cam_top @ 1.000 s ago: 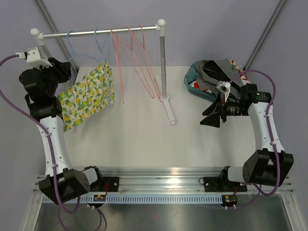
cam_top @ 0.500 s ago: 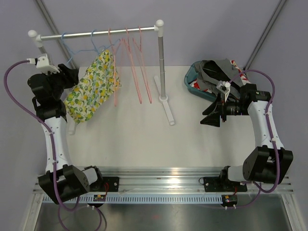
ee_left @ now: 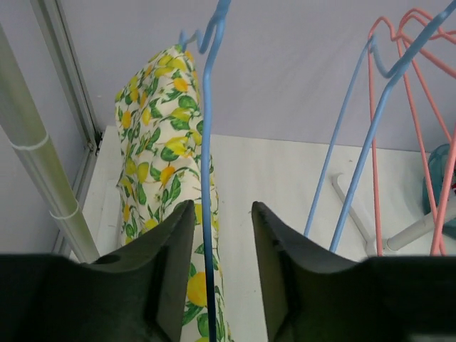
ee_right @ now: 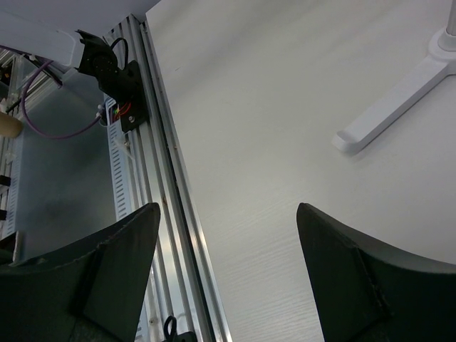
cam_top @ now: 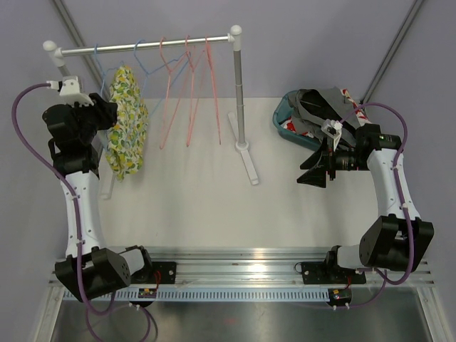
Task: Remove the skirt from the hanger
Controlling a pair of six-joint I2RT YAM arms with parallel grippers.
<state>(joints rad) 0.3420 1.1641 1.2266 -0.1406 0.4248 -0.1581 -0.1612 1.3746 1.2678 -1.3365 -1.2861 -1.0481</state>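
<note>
The skirt hangs far from my right gripper. So my left gripper should first grip the blue hanger's wire (ee_left: 207, 214) and lift the hanger off the rail.
The skirt (cam_top: 127, 122), white with yellow lemons and green leaves, hangs from a blue hanger (cam_top: 107, 71) at the left end of the rack's rail (cam_top: 142, 47). My left gripper (cam_top: 107, 117) is right beside the skirt, on its left. In the left wrist view the skirt (ee_left: 158, 142) hangs ahead on the left. The blue hanger's wire (ee_left: 206, 142) runs down between the jaws of my left gripper (ee_left: 222, 208), close to the left finger; the jaws stand apart. My right gripper (cam_top: 312, 173) is open and empty over the table at the right (ee_right: 228, 210).
Empty pink hangers (cam_top: 189, 92) and a second blue hanger (ee_left: 363, 142) hang on the rail. The rack's pole (cam_top: 239, 85) and foot (cam_top: 249, 162) stand mid-table. A teal basket of clothes (cam_top: 306, 114) sits back right. An aluminium rail (cam_top: 242, 260) runs along the near edge.
The skirt swung from spread out and pulled toward the front to hanging narrow and straight at the rail's left end. The hangers swung, and the left gripper shifted slightly. The right arm stayed still.
</note>
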